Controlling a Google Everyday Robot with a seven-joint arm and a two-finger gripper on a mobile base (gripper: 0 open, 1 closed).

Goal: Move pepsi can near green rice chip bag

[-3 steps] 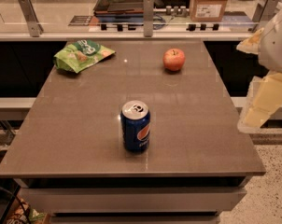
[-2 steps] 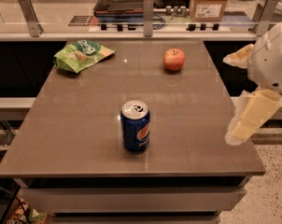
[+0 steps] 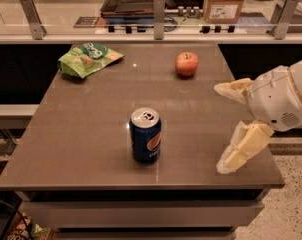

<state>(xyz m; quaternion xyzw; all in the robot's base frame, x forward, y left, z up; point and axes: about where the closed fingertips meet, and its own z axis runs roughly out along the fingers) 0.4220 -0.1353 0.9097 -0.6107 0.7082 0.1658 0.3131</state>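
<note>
My gripper needs to next move to the middle of the pepsi can's body [image 3: 146, 140], below its silver top, and close there.
The pepsi can [image 3: 145, 135] stands upright near the front middle of the brown table [image 3: 81, 129]. It is dark blue with a silver top. The green rice chip bag [image 3: 87, 59] lies at the table's far left corner. My gripper [image 3: 222, 129] comes in from the right edge, over the table's front right part. Its two cream fingers [image 3: 243, 147] are spread wide apart and hold nothing. It is well to the right of the can, not touching it.
A red apple [image 3: 186, 64] sits at the far middle-right of the table. Behind the table runs a counter with a rail and metal posts [image 3: 159, 17], a cardboard box [image 3: 226, 3] and a dark tray [image 3: 131, 1].
My gripper has moved left and down, from beyond the table's right edge to over its front right part. The can, the bag and the apple have not moved.
</note>
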